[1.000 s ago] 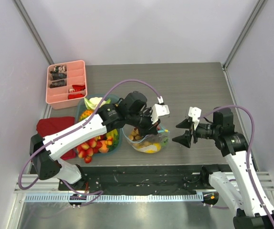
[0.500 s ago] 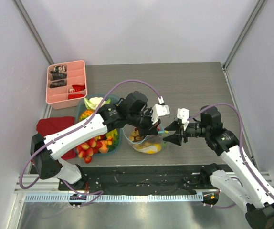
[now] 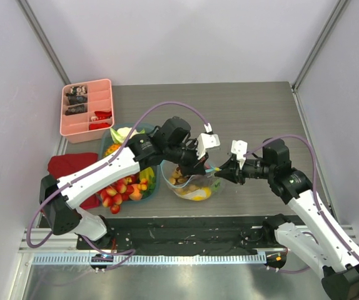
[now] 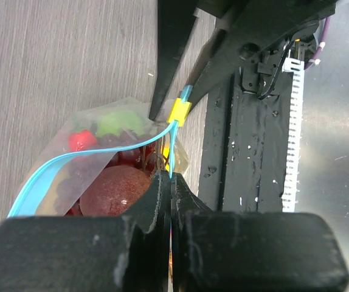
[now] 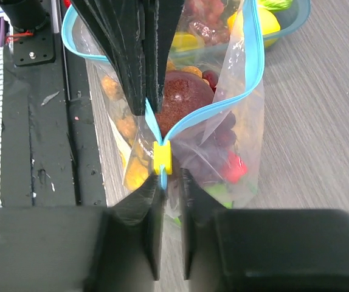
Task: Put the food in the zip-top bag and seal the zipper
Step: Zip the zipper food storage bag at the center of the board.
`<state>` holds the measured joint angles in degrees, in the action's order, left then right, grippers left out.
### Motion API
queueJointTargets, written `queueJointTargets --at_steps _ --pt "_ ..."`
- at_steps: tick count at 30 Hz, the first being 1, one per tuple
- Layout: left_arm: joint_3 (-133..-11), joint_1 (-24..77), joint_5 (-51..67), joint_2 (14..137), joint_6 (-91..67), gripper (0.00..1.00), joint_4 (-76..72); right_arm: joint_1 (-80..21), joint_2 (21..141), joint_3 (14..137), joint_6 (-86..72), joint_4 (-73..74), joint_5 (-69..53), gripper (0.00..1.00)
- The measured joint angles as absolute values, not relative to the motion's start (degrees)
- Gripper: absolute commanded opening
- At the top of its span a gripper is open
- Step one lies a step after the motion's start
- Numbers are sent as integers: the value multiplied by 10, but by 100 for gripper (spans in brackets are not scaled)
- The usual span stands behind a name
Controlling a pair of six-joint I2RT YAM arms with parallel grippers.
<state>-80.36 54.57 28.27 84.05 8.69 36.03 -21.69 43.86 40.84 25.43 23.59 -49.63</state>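
Observation:
My left gripper needs to take the slider point(image 4: 179, 112), since it now pinches the zipper short of the yellow slider, while my right gripper is still closing on the end tab of the zipper.
The clear zip-top bag point(image 3: 195, 187) stands on the table between both grippers, holding food point(image 5: 183, 100): a brown round piece, grapes, red and yellow bits. Its teal-blue zipper point(image 5: 223, 103) gapes in a loop, with a yellow slider point(image 5: 162, 157) at the right end. My left gripper point(image 4: 171, 177) is shut on the zipper strip a short way from the slider point(image 4: 179, 112). My right gripper point(image 5: 169, 182) straddles the zipper's end tab just behind the slider, jaws narrow with a slim gap. More food point(image 3: 120, 187) fills a teal tub point(image 3: 156, 187) to the left.
A pink divided tray point(image 3: 87, 106) sits at the back left and a dark red cloth point(image 3: 67, 167) lies left of the tub. The black base rail point(image 3: 186, 228) runs along the near edge, just in front of the bag.
My right gripper has moved left to the bag's end and narrowed its jaws round the zipper tab. The left gripper has kept its hold, shifting only slightly.

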Motion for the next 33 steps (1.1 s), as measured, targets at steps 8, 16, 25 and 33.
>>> queueJointTargets --at_steps 8,16,25,33 --pt "-805 543 287 841 81 50 361 -217 437 408 253 236 -491 1" --pt "-777 548 259 776 100 62 288 -217 420 408 253 236 -491 1" --pt "-786 567 256 813 142 55 226 -217 411 406 237 235 -480 1" --pt "-786 577 262 852 156 16 221 -217 402 406 224 227 -473 1"
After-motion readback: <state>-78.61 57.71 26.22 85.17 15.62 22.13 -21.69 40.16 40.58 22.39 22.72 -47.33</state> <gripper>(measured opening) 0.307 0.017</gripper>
